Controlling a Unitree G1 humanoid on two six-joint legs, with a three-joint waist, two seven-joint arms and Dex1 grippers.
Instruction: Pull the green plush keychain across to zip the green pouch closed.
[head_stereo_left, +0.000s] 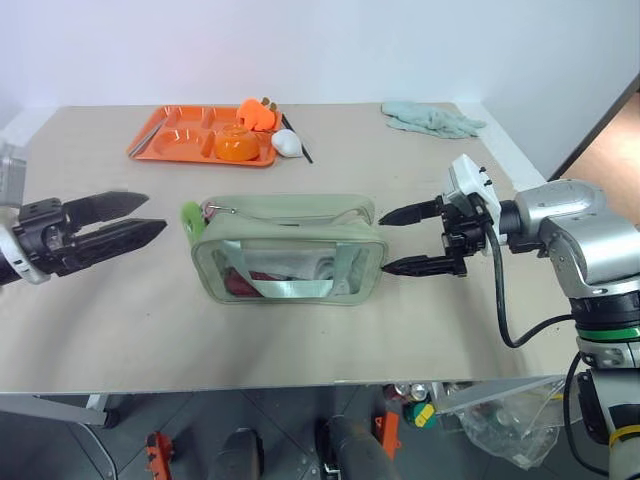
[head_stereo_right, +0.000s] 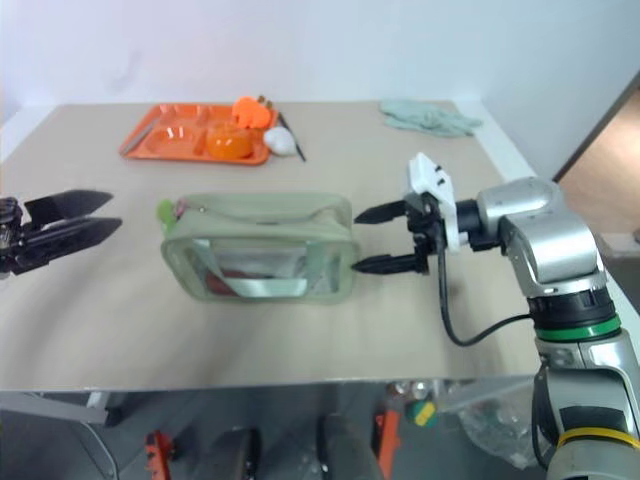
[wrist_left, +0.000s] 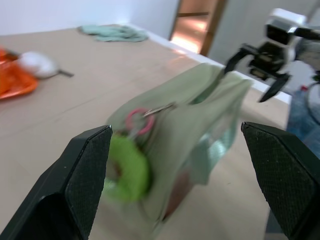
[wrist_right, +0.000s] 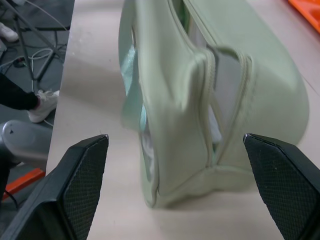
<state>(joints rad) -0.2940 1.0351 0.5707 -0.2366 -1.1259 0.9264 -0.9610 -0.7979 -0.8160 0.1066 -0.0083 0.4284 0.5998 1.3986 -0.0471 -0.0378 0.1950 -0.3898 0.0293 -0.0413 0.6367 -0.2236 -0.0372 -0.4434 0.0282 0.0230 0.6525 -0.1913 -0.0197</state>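
Observation:
The robot's left gripper should close on the loose end (head_stereo_left: 190, 232) (wrist_left: 111, 184) of the green plush keychain, away from the pink ring at the green pouch.
The green pouch (head_stereo_left: 290, 248) stands in the middle of the table, its clear window facing me and its top zipper gaping at the right end (wrist_right: 220, 95). The green plush keychain (head_stereo_left: 191, 220) hangs on a pink ring (wrist_left: 139, 121) at the pouch's left end. My left gripper (head_stereo_left: 140, 218) is open, level, a short way left of the keychain and apart from it. My right gripper (head_stereo_left: 392, 240) is open too, its fingertips (head_stereo_left: 388, 266) just off the pouch's right end, one above the other, holding nothing.
An orange tray (head_stereo_left: 160, 140) with an orange bowl, orange toys and a white object (head_stereo_left: 287, 143) sits at the back left. A pale teal rag (head_stereo_left: 430, 118) lies at the back right. The table's right edge (head_stereo_left: 530, 180) is close behind my right arm.

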